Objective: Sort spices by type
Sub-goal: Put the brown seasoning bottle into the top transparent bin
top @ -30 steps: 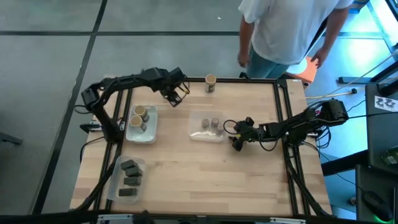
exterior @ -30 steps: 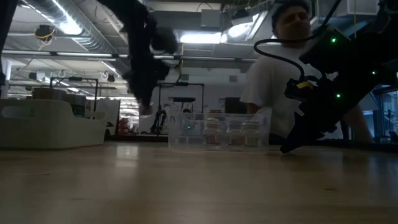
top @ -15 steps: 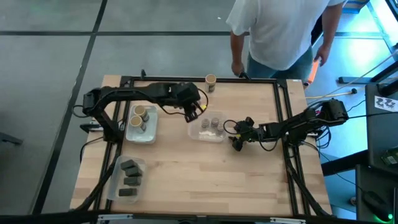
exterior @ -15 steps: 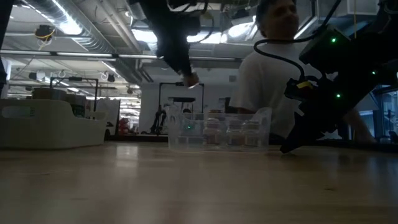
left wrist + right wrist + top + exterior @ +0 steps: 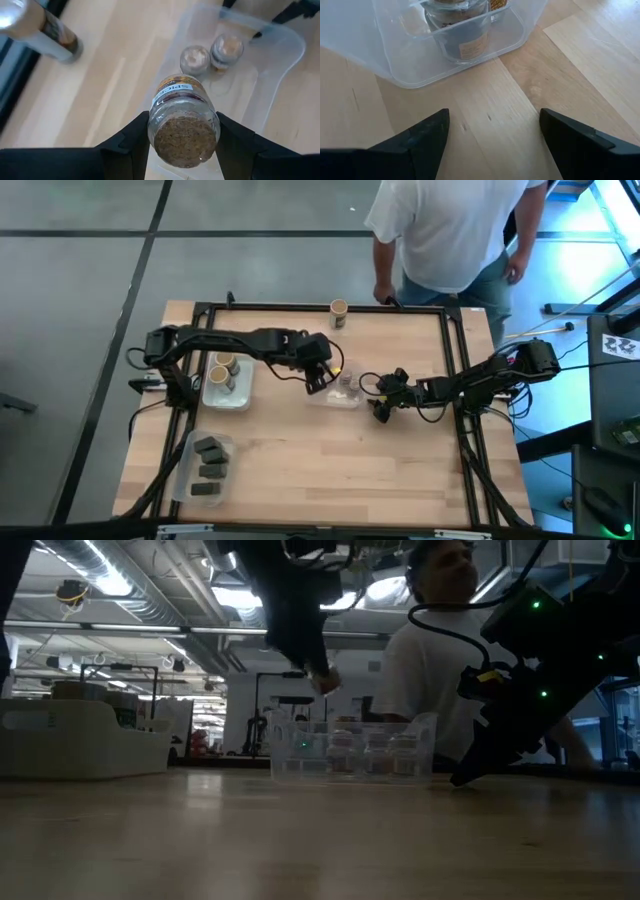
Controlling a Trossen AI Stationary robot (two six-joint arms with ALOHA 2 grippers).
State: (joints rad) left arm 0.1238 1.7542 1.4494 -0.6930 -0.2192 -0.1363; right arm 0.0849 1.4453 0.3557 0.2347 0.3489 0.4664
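The squat jar, still held over the clear middle tray, will be let go by my left gripper inside the clear middle tray's end [image 5: 330,390] [image 5: 199,128] that lies farthest away from my right gripper.
My left gripper [image 5: 322,375] is over the left end of the clear middle tray [image 5: 352,400], shut on a small squat spice jar [image 5: 184,125]. Three more squat jars [image 5: 195,59] [image 5: 226,48] stand inside that tray. A tan-topped jar [image 5: 338,312] stands on its base alone at the table's far edge. My right gripper [image 5: 381,408] is low beside the tray's right end, open, with its fingers [image 5: 427,137] on bare wood. Tan-topped jars sit in the left tray [image 5: 240,395], and dark packets [image 5: 210,465] lie in the near-left tray. My left gripper pinches the squat jar between its two fingers, one on each side of the glass body [image 5: 165,107]. The fingers slant down from the table's left. The jar is lifted clear above the tray, its spice-filled end [image 5: 182,142] toward the wrist and its other end pointing down.
A person in a white shirt [image 5: 450,230] stands at the table's far edge. The black frame rails [image 5: 460,380] run along the table's sides. Bare wood [image 5: 340,470] lies in the near middle of the table. A white bin [image 5: 80,740] shows at the left in the low view.
My left gripper has swung from the far edge, beside the lone tan-topped jar, toward the table's right and near side, carrying the squat jar, and now stands over the middle tray. The person behind the table has shifted.
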